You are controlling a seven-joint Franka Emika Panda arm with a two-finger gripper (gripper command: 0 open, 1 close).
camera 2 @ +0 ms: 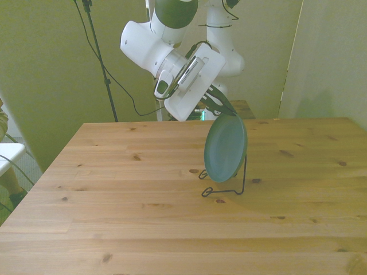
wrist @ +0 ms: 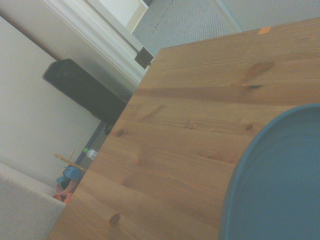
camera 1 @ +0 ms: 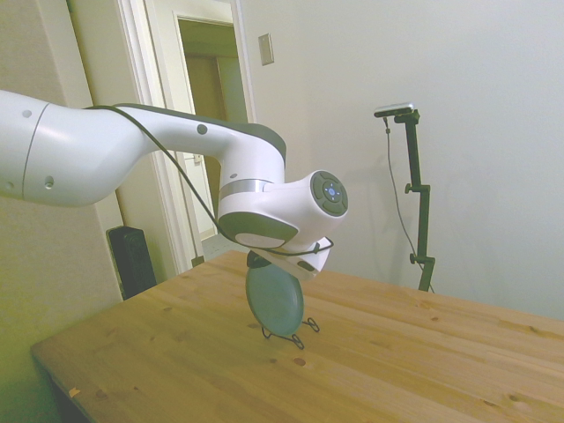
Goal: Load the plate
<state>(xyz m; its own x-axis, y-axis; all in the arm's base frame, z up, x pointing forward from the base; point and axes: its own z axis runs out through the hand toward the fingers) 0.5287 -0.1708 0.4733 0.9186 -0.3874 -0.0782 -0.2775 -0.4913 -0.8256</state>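
The teal plate will be released on the base wires of the black stand [camera 2: 225, 192], against its upright. The plate is now held nearly upright just above those wires and still needs to be lowered.
The teal plate [camera 1: 275, 300] [camera 2: 225, 148] is held nearly upright, its lower rim just above the base of the thin black wire stand [camera 1: 300, 339] [camera 2: 226, 191] near the middle of the wooden table [camera 2: 114, 172]. It leans back toward the stand's upright wire. My gripper [camera 1: 257, 261] [camera 2: 221, 109] reaches down from above, and its dark fingers close on the plate's top rim. In the wrist view the plate [wrist: 280, 180] fills one corner, with bare table [wrist: 190, 125] beside it.
A black speaker [camera 1: 132, 260] [wrist: 85, 90] stands on the floor by the doorway, past the table's edge. Small colourful objects [wrist: 70, 180] lie on the floor nearby. Open tabletop stretches around the stand on every side.
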